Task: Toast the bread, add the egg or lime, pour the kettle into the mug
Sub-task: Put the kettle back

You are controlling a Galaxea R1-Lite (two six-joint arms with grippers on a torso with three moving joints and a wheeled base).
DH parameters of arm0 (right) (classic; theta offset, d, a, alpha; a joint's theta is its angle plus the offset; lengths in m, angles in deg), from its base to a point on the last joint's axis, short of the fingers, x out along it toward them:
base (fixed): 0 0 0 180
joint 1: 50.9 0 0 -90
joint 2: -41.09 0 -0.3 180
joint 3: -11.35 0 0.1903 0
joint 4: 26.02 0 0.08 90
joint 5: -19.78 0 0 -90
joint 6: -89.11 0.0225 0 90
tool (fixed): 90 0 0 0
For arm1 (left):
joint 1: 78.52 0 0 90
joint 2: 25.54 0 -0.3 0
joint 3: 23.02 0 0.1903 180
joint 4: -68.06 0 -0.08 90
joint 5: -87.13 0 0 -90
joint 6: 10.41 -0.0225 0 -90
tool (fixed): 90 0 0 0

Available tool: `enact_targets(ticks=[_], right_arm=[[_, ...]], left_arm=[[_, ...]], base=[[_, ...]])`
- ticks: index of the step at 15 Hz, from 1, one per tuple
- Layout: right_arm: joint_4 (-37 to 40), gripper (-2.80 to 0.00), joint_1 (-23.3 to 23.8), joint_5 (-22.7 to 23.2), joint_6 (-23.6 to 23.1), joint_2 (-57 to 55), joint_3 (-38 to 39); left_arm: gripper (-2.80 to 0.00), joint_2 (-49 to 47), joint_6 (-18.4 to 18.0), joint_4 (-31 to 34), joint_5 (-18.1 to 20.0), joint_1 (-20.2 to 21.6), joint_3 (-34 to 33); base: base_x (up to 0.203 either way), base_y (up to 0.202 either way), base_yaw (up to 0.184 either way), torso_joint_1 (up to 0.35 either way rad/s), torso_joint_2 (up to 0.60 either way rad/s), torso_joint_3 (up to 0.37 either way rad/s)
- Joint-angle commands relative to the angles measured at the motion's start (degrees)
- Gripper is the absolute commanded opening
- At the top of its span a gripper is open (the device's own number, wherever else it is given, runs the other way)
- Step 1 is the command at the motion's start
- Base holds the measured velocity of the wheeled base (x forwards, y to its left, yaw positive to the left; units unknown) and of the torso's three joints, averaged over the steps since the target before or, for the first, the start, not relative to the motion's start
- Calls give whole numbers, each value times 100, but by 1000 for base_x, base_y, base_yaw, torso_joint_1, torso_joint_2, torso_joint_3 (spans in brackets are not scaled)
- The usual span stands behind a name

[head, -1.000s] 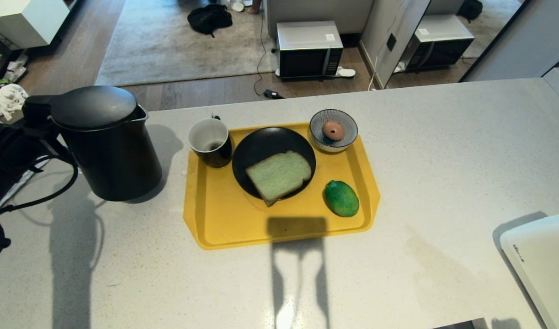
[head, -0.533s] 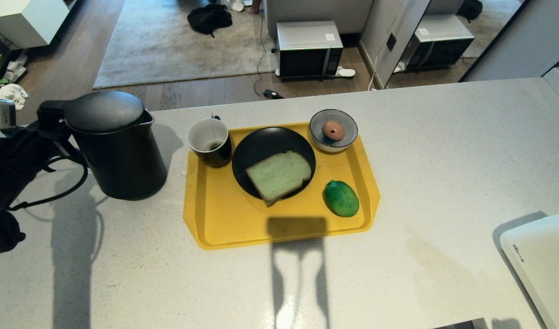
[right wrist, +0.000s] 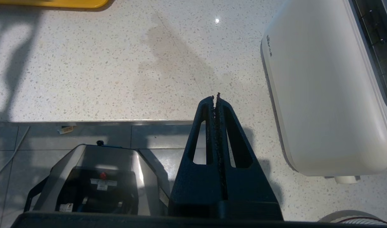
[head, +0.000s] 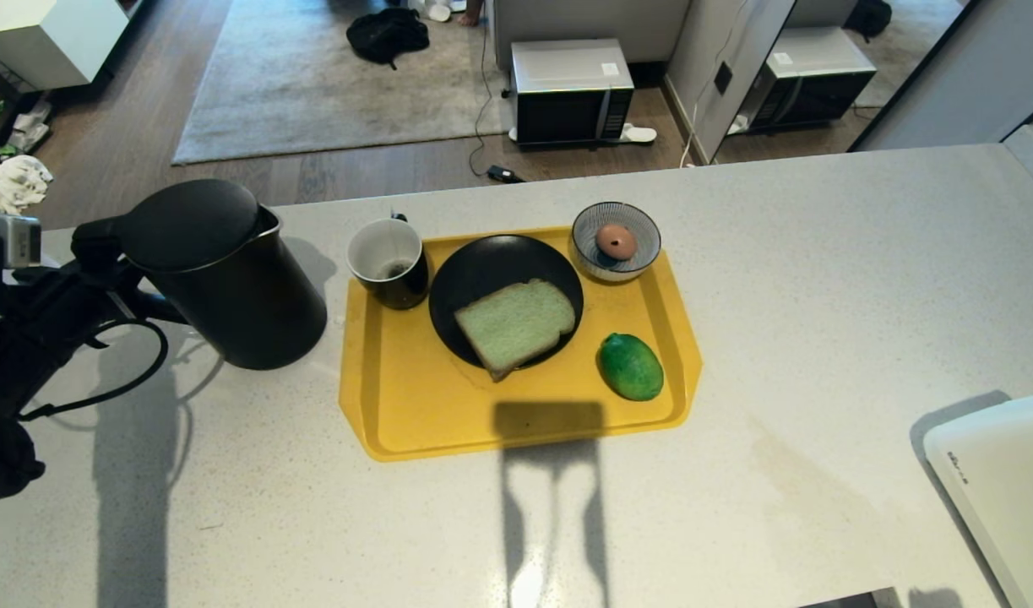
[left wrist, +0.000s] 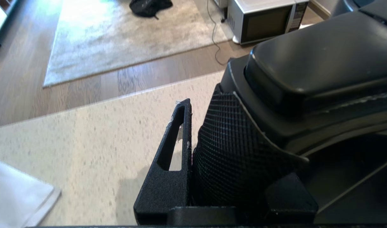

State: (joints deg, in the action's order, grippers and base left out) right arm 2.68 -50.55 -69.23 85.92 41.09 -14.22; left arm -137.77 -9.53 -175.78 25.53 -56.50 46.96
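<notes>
The robot's left gripper needs to set the black kettle down on the counter (head: pixel 269 353) beside the yellow tray, near the black mug.
The black kettle (head: pixel 229 279) leans a little over the counter, just left of the yellow tray (head: pixel 415 405). My left gripper (head: pixel 102 253) is shut on the kettle's textured handle (left wrist: pixel 237 152), with one finger (left wrist: pixel 171 158) pressed against its side. The black mug (head: pixel 389 262) stands at the tray's back left corner, right of the kettle's spout. The pale green bread (head: pixel 516 325) lies on a black plate (head: pixel 482 262). The lime (head: pixel 632 366) rests on the tray's right side. An egg (head: pixel 616 241) sits in a striped bowl (head: pixel 638 221). My right gripper (right wrist: pixel 215 98) is shut and empty at the counter's near edge.
A white toaster (head: pixel 997 481) stands at the counter's front right, close beside the right gripper, and shows as the toaster (right wrist: pixel 323 88) in the right wrist view. Beyond the counter's far edge are the floor, a rug and a microwave (head: pixel 571 89). A white sheet (left wrist: pixel 16 199) lies left of the kettle.
The left gripper has carried the kettle to the right, closer to the tray and mug, and the kettle now leans more. The right arm has not moved.
</notes>
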Motion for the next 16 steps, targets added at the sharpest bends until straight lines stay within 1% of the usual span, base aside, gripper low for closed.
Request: enact_targets(ticks=[1,3,4,9,16], right_arm=[[2,-280,0,7,-6,0,1],[2,-280,0,7,-6,0,1],[2,-280,0,-2,-6,0,1],[2,-280,0,-2,-6,0,1],[2,-280,0,7,-6,0,1]], left_arm=[[-280,233,-31,-45,16,8,-359],[-280,402,-67,-45,2,19,-649],[-280,419,-70,-45,-10,40,-671],[-280,385,-69,-45,-45,303,-653],[-280,359,-35,-45,-36,312,-662]], base=[[0,0,0,0,0,0],[0,0,0,0,0,0],[0,0,0,0,0,0],[0,0,0,0,0,0],[0,0,0,0,0,0]])
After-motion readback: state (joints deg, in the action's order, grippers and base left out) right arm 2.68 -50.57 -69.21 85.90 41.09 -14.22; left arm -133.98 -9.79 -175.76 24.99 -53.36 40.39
